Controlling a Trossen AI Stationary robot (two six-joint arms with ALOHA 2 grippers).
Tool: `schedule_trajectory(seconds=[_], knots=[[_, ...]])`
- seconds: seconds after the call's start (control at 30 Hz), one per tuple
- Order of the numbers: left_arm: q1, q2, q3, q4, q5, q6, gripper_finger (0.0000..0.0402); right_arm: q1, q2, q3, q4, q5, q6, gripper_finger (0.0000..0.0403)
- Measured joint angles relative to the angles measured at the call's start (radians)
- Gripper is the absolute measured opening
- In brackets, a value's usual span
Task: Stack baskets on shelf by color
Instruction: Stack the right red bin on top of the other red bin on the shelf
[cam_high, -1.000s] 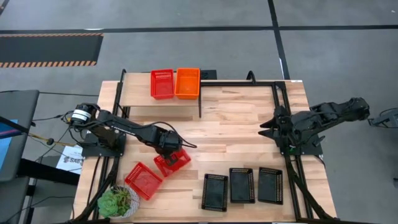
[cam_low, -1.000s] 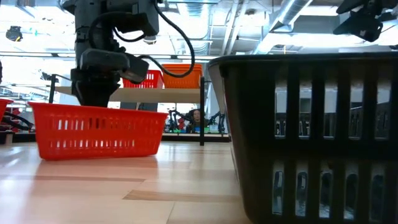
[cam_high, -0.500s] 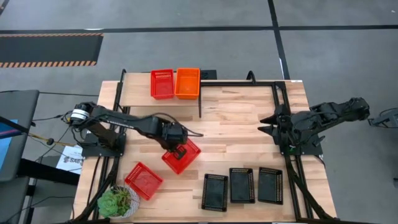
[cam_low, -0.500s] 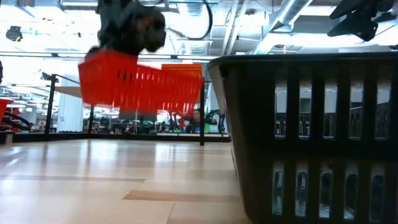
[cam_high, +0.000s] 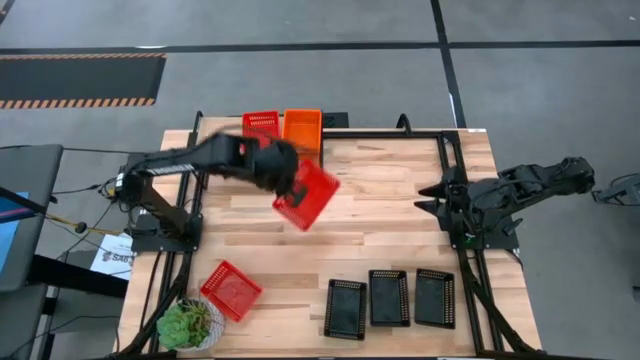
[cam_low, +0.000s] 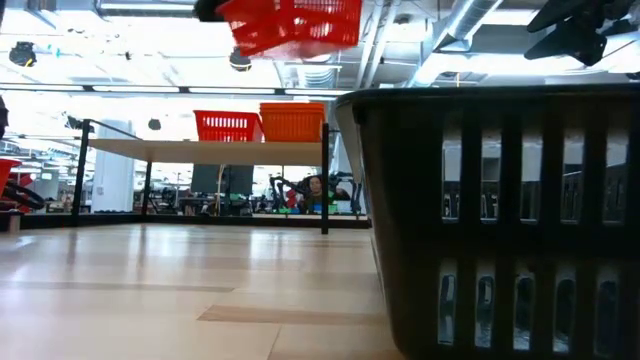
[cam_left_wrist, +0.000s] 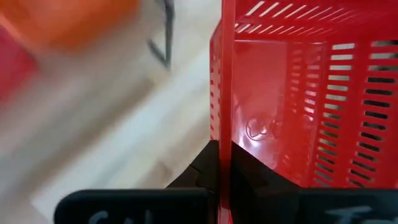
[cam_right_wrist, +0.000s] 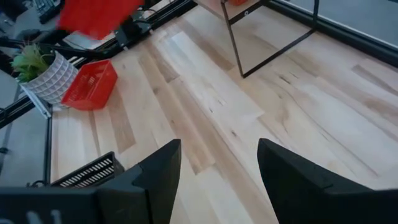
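Observation:
Next, my left gripper releases its red basket inside the red basket on the shelf (cam_high: 264, 131), beside the orange basket. The carried basket is now high over the table.
My left gripper (cam_high: 285, 188) is shut on a red basket (cam_high: 308, 194), carried high over the table just near of the shelf (cam_high: 225, 150); it also shows in the low view (cam_low: 295, 22). On the shelf stand a red basket (cam_high: 260, 125) and an orange basket (cam_high: 302, 128), side by side. Another red basket (cam_high: 231, 290) lies on the table's near left. Three black baskets (cam_high: 390, 298) lie in a row near the table's near edge. My right gripper (cam_right_wrist: 217, 168) is open and empty at the table's right side. My left gripper pinches one wall of the red basket at its rim (cam_left_wrist: 225, 112), one finger inside the basket and one outside. The basket is lifted clear of the table and tilted, its open side facing up in the high view.
A green potted plant (cam_high: 190, 322) stands at the table's near left corner. The shelf's black metal frame (cam_high: 321, 170) stands on the table's far left part. Bare tabletop lies in the middle (cam_high: 380, 220).
My left gripper has lifted the red basket off the table's near left and carried it up and toward the far edge, to just beside the shelf. The basket has risen clear and turned about while moving. The other red basket stays on the table.

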Motion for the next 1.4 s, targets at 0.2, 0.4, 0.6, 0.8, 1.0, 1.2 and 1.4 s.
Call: schedule_trajectory(seconds=[0.2,0.4,0.6,0.8,1.0,1.2,1.4], knots=[[0.144,-0.001,0.178,-0.074,-0.060,0.086,0.0000,-0.031,0.000,0.000,0.000,0.001,0.007,0.0235],[0.343,-0.001,0.253,-0.205,-0.154,0.076,0.0000,-0.079,0.000,0.000,0.000,0.001,0.007,0.0235],[0.552,0.003,0.225,-0.245,-0.180,0.042,0.0000,-0.123,0.000,0.000,0.001,0.001,0.008,0.0235],[0.702,0.003,0.160,-0.196,-0.136,-0.015,0.0000,-0.147,0.000,0.000,0.000,0.000,0.008,0.0235],[0.756,0.009,0.076,-0.127,-0.007,0.000,0.0000,-0.152,0.000,0.000,0.000,0.000,0.003,0.0235],[0.760,0.011,-0.019,-0.115,0.025,-0.030,0.0000,-0.152,0.000,0.000,-0.001,-0.002,0.001,0.0235],[0.755,0.010,-0.070,-0.080,0.067,-0.033,0.0000,-0.152,0.000,0.000,-0.034,-0.003,0.000,0.0235]])
